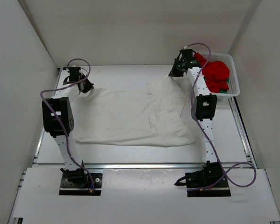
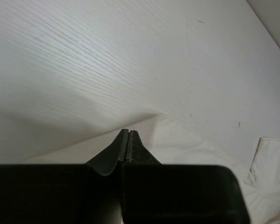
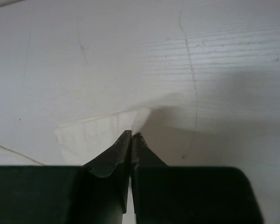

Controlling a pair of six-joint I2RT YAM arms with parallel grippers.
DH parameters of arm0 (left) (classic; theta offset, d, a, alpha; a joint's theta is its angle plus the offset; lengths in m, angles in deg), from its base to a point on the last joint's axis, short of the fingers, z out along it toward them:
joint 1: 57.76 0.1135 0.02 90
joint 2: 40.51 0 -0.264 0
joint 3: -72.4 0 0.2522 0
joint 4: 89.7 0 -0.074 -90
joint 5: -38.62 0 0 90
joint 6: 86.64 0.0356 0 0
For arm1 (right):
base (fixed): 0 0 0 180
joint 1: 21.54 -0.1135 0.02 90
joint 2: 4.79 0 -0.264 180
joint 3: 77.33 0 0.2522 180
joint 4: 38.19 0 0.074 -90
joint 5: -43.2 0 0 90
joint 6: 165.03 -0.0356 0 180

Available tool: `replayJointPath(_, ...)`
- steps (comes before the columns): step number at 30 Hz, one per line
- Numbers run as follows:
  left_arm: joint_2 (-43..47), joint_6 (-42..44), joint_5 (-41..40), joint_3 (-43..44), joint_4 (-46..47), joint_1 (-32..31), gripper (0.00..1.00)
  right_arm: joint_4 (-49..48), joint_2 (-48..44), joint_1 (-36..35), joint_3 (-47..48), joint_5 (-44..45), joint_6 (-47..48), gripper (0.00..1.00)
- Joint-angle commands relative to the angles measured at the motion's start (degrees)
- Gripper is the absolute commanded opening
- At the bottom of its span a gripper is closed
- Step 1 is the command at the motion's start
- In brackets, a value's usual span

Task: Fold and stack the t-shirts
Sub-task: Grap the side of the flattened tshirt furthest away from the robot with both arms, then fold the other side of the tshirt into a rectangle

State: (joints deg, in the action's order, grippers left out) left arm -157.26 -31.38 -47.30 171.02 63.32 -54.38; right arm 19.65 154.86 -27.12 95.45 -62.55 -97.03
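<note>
Next, my left gripper releases the white t-shirt's far corner on the shirt's near half (image 1: 84, 126), close to its side edge.
The white t-shirt (image 1: 130, 116) lies spread across the middle of the table. My left gripper (image 1: 87, 87) is shut on its far left corner, and the cloth (image 2: 186, 144) shows around the closed fingertips (image 2: 128, 132). My right gripper (image 1: 173, 73) is shut on its far right corner, with white cloth (image 3: 97, 133) pinched at the fingertips (image 3: 132, 134). The red t-shirt (image 1: 216, 74) is bunched in the white basket (image 1: 234, 84) at the far right. A bit of the green t-shirt (image 1: 227, 83) shows under the red one.
White walls enclose the table on the left, back and right. The basket stands right beside my right arm's upper links (image 1: 203, 105). Purple cables (image 1: 233, 170) loop from both arm bases at the near edge.
</note>
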Motion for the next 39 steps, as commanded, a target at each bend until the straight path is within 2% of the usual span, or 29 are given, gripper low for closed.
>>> replayJointPath(1,8.6,-1.9,1.9,-2.2,3.5,2.9,0.0,9.3,-5.0,-0.7,2.3,-2.8,3.8,0.0)
replayJointPath(4,10.2,-2.3,3.2,-5.1,4.3,4.5,0.0,14.8,-7.4,-2.0,2.6,-5.8,5.0,0.0)
replayJointPath(8,12.1,-2.7,5.6,-9.3,6.1,6.8,0.0,21.8,-12.9,-4.7,1.4,1.2,7.4,0.0)
replayJointPath(12,13.3,-3.1,6.0,-11.7,7.5,6.6,0.0,21.8,-22.4,-5.6,-6.1,4.5,8.1,0.0)
replayJointPath(14,13.4,-3.1,6.4,-11.9,7.7,6.5,0.0,20.7,-27.3,-6.9,-14.4,6.2,8.9,0.0)
replayJointPath(15,13.5,-3.1,6.6,-11.8,7.2,6.5,0.0,18.8,-30.8,-8.1,-17.3,8.0,9.3,0.0)
replayJointPath(17,12.9,-3.7,8.0,-11.3,7.4,6.9,0.0,14.9,-35.6,-9.6,-29.1,9.1,9.8,0.0)
replayJointPath(18,13.0,-3.8,8.7,-10.9,7.6,7.3,0.0,13.9,-37.8,-9.4,-31.4,10.1,9.8,0.0)
replayJointPath(30,19.5,-3.1,7.3,-18.1,7.9,8.8,0.0,-7.0,-62.9,-6.7,-74.3,7.9,5.7,0.0)
replayJointPath(39,28.1,-2.9,8.1,-25.7,7.2,12.8,0.0,-15.7,-77.6,-4.5,-93.2,6.3,3.5,0.01)
